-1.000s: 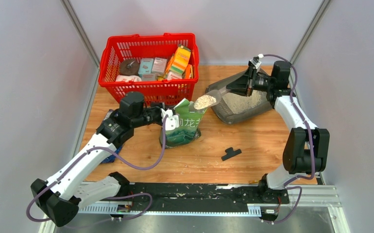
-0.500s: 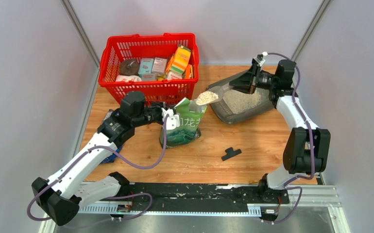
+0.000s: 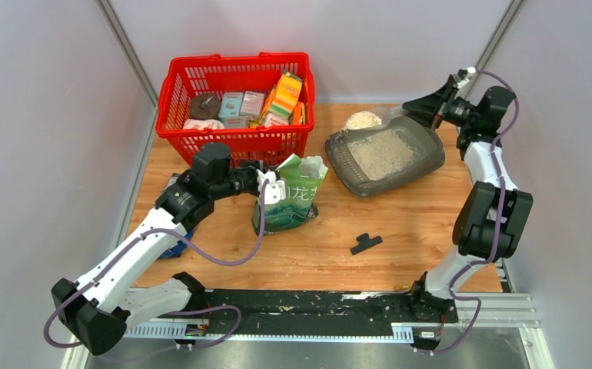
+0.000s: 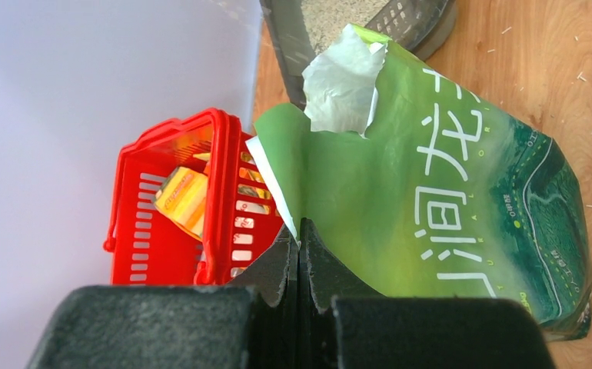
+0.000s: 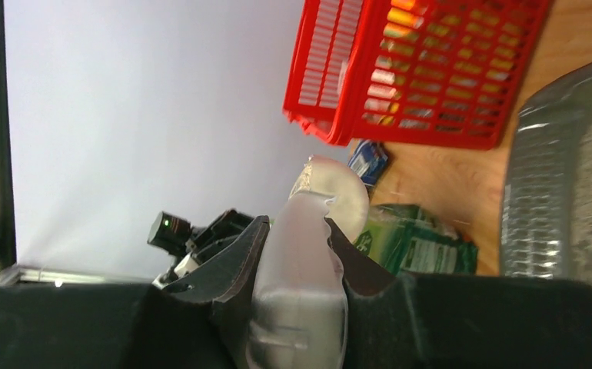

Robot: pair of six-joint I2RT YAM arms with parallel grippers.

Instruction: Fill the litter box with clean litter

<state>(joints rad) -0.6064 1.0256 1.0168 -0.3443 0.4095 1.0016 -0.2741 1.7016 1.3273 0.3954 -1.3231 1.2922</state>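
Next, my right gripper lets go of the clear scoop on the table (image 3: 339,213), in the spot that lies between the green pouch and the black clip.
The dark grey litter box (image 3: 434,156) lies at the back right and holds a patch of pale clean litter (image 3: 381,152). My right gripper (image 3: 425,108) is shut on the handle of a clear scoop (image 3: 364,120). The scoop is heaped with litter and hangs over the box's far left corner. In the right wrist view the scoop handle (image 5: 300,261) fills the gap in the right gripper (image 5: 297,227). My left gripper (image 3: 266,185) is shut on the torn top edge of the green pouch (image 3: 289,201), which stands upright. The left wrist view shows that gripper (image 4: 299,231) pinching the pouch (image 4: 431,192).
A red basket (image 3: 235,104) full of packets stands at the back left, just behind the pouch. A small black clip (image 3: 366,243) lies on the wooden table in front. A blue bag (image 5: 367,157) lies near the left arm. Grey walls close in both sides.
The right gripper has carried the full scoop from above the pouch's mouth to the right and back, over the litter box's far corner. The left arm and pouch have not moved.
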